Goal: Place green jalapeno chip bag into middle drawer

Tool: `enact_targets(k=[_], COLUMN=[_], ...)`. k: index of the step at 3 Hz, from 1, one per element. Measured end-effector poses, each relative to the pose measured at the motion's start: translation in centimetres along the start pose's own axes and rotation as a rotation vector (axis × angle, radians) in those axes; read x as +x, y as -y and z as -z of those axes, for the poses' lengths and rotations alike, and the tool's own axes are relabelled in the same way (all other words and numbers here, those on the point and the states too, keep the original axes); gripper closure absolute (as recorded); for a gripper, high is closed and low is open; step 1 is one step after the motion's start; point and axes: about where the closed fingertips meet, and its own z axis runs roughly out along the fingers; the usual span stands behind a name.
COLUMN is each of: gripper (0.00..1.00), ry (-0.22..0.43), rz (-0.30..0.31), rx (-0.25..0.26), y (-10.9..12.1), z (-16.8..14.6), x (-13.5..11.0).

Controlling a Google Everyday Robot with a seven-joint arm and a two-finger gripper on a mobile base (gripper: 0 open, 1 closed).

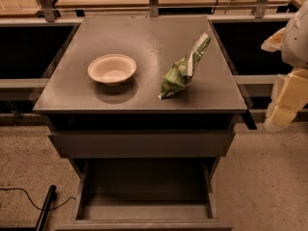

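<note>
The green jalapeno chip bag has a tilted-up end, and my gripper should next go toward that end, to the bag's far half (190,58), and close there.
The green jalapeno chip bag (182,71) lies on the right half of the grey cabinet top (144,37), crinkled, with its far end tilted up. The middle drawer (144,211) is pulled out below, at the bottom of the view, and its flat floor is bare. My gripper (285,102) hangs off the cabinet's right side, level with the front edge, apart from the bag and holding nothing that I can see.
A cream-white round bowl (112,69) sits on the left half of the cabinet top. The upper drawer (142,143) shows only its flat grey front panel. A black cable and post (45,206) lie on the floor at the lower left. Wooden tables stand behind.
</note>
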Motion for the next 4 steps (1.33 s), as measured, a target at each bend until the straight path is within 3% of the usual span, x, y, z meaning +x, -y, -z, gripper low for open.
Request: enact_targets(k=[1, 2, 3, 4], gripper=[0.0, 0.0, 0.0, 0.03], ry=[0.0, 0.027, 0.032, 0.054], rz=[0.0, 0.09, 0.307, 0.628], rx=[0.0, 0.041, 0.136, 0.222], y=[0.0, 1.7, 4.1, 6.4], z=[0.0, -0.6, -1.8, -5.8], x=[0.0, -1.5, -5.2, -10.5])
